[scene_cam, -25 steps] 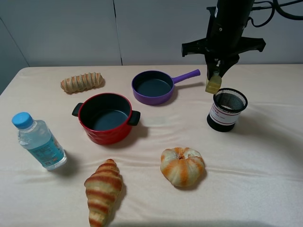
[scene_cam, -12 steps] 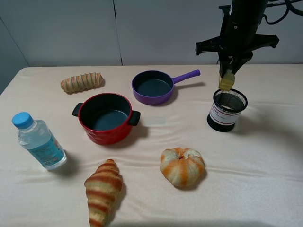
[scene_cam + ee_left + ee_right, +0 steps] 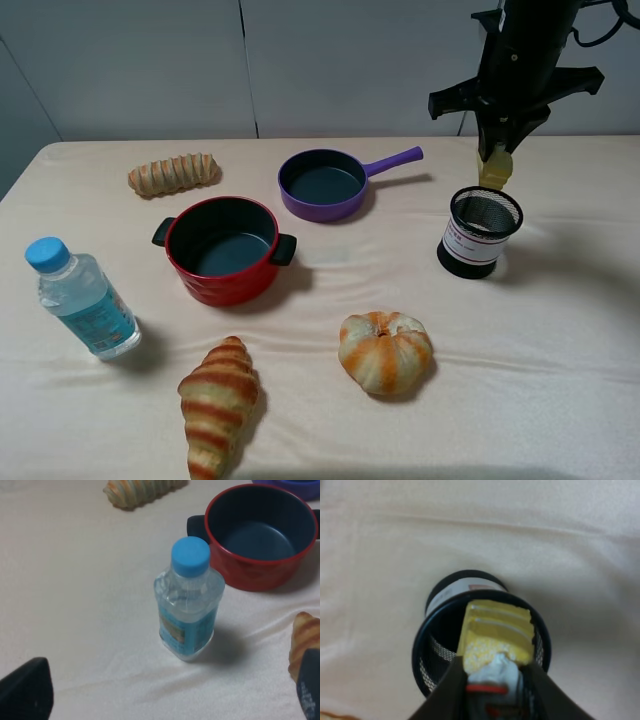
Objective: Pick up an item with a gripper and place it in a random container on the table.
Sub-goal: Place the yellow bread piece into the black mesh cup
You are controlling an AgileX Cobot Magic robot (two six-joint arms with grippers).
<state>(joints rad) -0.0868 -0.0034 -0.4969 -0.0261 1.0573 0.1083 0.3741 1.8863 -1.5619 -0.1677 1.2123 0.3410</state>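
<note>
The small yellow cake slice, now held just above the cup's far rim, will be released by my right gripper, so that I leave it inside the black wire-mesh cup [image 3: 480, 223] [image 3: 476, 636].
My right gripper [image 3: 496, 160] is shut on the small yellow cake slice [image 3: 493, 170] and holds it just above the far rim of the black wire-mesh cup [image 3: 480, 232] at the right of the peach table [image 3: 560, 350]. In the right wrist view the cake slice [image 3: 495, 635], with its white-and-red topping between my fingers [image 3: 451, 690], hangs over the cup's open mouth [image 3: 435, 645]. My left gripper [image 3: 165, 700] shows only as two dark finger ends far apart, open and empty, near a water bottle [image 3: 188, 600].
A red two-handled pot [image 3: 222, 247], a purple long-handled pan [image 3: 325, 183], a striped bread roll [image 3: 174, 173], a croissant [image 3: 215, 400], a round orange-striped bun [image 3: 385, 351] and the water bottle [image 3: 80, 298] stand on the table.
My right gripper has carried the cake slice to the right, from beside the cup's left rim to a spot over the cup. The left arm has not moved.
</note>
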